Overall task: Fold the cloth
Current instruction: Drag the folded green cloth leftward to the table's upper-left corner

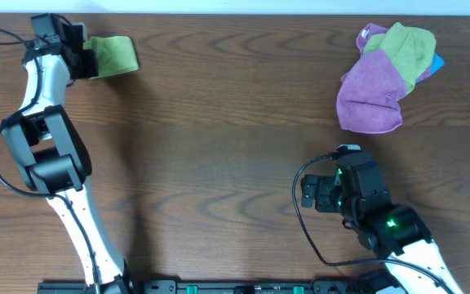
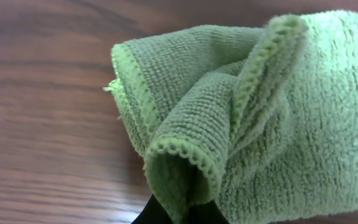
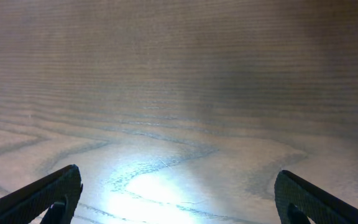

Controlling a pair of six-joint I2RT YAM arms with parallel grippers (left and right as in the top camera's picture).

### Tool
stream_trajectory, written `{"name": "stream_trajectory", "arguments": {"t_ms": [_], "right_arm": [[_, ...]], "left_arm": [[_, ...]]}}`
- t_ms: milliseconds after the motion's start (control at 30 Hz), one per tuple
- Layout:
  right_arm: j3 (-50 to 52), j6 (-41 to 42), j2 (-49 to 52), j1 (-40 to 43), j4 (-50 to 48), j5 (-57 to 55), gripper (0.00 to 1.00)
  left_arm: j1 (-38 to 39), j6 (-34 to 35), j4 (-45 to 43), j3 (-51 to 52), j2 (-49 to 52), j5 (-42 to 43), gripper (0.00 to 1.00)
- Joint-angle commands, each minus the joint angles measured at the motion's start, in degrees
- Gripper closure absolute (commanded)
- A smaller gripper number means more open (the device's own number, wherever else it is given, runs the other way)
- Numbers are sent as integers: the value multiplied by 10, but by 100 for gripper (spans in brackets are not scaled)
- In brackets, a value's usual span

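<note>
I need to use my left gripper to let go of the lime-green cloth's doubled fold on the wood [image 1: 80,55] just beyond its gripped end.
The lime-green cloth [image 1: 114,55] lies bunched in a small folded bundle at the far left corner of the table. My left gripper [image 1: 84,59] is at its left end, shut on a doubled fold of the cloth. In the left wrist view the cloth [image 2: 260,112] fills the right half, its stitched hems curling in layers, and one pinched fold runs down into my left gripper [image 2: 182,214] at the bottom edge. My right gripper [image 1: 312,194] hovers over bare wood near the front right, far from the cloth. Its jaws stand open and empty in the right wrist view [image 3: 178,177].
A purple cloth [image 1: 370,98] lies bunched with a duller green cloth [image 1: 406,45] at the far right, with a bit of something blue [image 1: 437,64] beside them. The table's back edge [image 1: 235,11] runs close behind both cloth piles.
</note>
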State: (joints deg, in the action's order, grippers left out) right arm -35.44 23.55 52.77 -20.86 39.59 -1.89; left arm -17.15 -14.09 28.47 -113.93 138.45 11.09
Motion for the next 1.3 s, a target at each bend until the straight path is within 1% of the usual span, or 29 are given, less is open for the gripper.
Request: {"name": "stream_trajectory", "arguments": {"t_ms": [0,100,300,467,733,767,800,867,900,933,1067,1100,1167,1267], "right_arm": [[2,9,0,-2,0,2,1],[2,9,0,-2,0,2,1],[2,9,0,-2,0,2,1],[2,9,0,-2,0,2,1],[2,9,0,-2,-12,2,1],[2,9,0,-2,-15,2,1],[2,9,0,-2,-17,2,1],[2,9,0,-2,-17,2,1],[2,9,0,-2,-17,2,1],[2,9,0,-2,-17,2,1],[2,9,0,-2,-17,2,1],[2,9,0,-2,-17,2,2],[2,9,0,-2,-17,2,1],[2,9,0,-2,-17,2,1]], "left_arm": [[-8,-39,-19,-19,7,-24,95],[-8,-56,-33,-21,7,-41,95],[-9,-71,-54,-21,9,-39,94],[-8,-82,-75,-21,9,-10,94],[4,-82,-64,-21,10,-10,94],[5,-82,-64,-21,10,-10,87],[5,-76,-65,-21,10,-11,61],[5,-73,-68,-21,10,-20,29],[5,-63,-72,-21,10,-40,15],[5,-53,-77,-21,10,-70,4],[4,-38,-89,-21,10,-127,5],[3,-32,-90,-21,9,-130,5],[3,-19,-90,-21,6,-130,4],[5,3,-90,-30,-2,-130,0]]}}
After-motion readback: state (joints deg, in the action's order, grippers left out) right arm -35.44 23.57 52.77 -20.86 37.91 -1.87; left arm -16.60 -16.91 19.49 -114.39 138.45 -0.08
